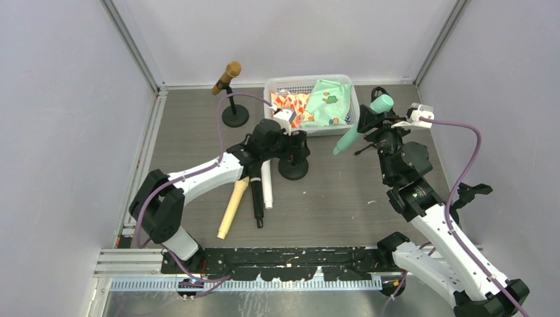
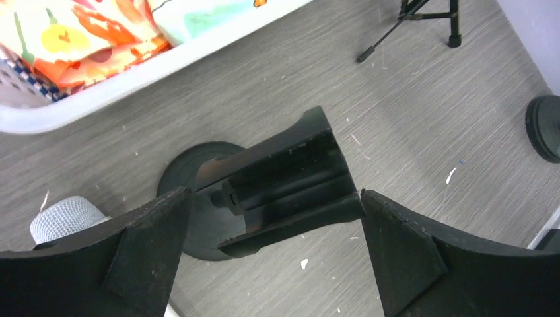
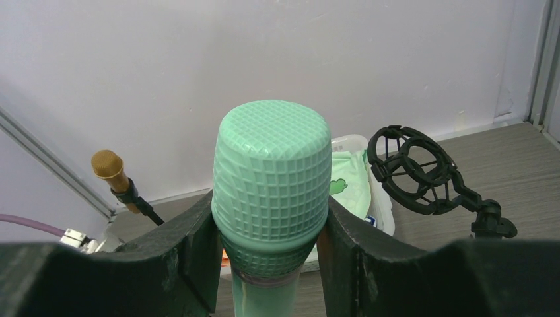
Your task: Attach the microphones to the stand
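Observation:
The black clip, where the mint green microphone must go, is between my left gripper's fingers, so that gripper should grip the stand's neck (image 1: 294, 160) below the clip.
My left gripper (image 1: 290, 142) (image 2: 274, 218) stands open, one finger on either side of the empty black clip (image 2: 284, 181) of a round-based stand (image 1: 293, 170). The clip's end nearly touches the right finger. Just beside the base lie a white microphone (image 1: 267, 185) (image 2: 63, 218), a black microphone (image 1: 256, 201) and a pale yellow microphone (image 1: 232, 208). My right gripper (image 1: 370, 119) (image 3: 272, 264) is shut on the mint green microphone (image 1: 350, 135) (image 3: 272, 185), held in the air just under its head. A brown-gold microphone (image 1: 226, 77) (image 3: 109, 168) sits in its own stand (image 1: 235, 116).
A white basket (image 1: 310, 80) (image 2: 99, 92) with coloured cloths stands at the back centre. A black shock-mount ring (image 3: 413, 170) on a tripod stand (image 2: 422, 13) is at the back right, close to my right gripper. Grey walls close the table on three sides.

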You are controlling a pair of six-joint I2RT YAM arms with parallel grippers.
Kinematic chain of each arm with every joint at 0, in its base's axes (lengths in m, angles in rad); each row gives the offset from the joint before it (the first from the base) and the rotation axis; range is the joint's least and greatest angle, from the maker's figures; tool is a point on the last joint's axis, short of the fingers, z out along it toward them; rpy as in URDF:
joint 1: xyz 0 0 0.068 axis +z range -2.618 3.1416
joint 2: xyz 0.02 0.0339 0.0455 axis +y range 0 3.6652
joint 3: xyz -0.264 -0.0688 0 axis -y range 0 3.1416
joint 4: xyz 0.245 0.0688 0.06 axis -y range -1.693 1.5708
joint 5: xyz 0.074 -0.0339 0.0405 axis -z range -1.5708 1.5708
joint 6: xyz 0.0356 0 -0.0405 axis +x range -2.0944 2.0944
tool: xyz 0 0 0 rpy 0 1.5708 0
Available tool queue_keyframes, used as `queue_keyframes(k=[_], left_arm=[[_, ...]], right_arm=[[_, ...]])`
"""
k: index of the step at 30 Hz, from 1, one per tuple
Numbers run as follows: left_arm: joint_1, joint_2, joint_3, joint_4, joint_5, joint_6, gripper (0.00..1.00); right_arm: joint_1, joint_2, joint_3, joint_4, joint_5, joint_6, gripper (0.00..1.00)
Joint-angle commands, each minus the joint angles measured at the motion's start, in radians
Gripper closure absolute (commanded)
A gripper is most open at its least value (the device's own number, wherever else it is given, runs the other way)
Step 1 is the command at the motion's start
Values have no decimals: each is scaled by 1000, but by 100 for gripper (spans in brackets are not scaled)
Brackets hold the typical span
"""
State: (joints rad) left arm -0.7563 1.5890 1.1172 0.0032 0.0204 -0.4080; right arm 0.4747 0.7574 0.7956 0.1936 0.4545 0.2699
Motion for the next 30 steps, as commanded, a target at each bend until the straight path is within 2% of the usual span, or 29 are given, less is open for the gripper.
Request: queue_keyframes(k=[1,3,7,12,15,19,30], left_arm=[[2,-84,-74,257,4,92,0],[2,-99,-158,403,-12,83,0],[-16,-90,-342,727,-138,56,0],[-75,19,-450,1105,-240,139,13],[-100,91,-459,1246,-289,183,19],[-108,159,-445,1348,-304,209,26],[-110,236,-389,1364,-351,243,46]], right_arm=[[-4,9,-4,104,-19,23,99],[-4,12,-11,119,-24,25,99],[-3,19,-33,168,-33,32,99],[-4,32,-55,214,-52,45,99],[-4,35,-72,242,-58,57,99],[-3,38,-81,251,-69,68,99],[-3,52,-89,284,-84,68,99]])
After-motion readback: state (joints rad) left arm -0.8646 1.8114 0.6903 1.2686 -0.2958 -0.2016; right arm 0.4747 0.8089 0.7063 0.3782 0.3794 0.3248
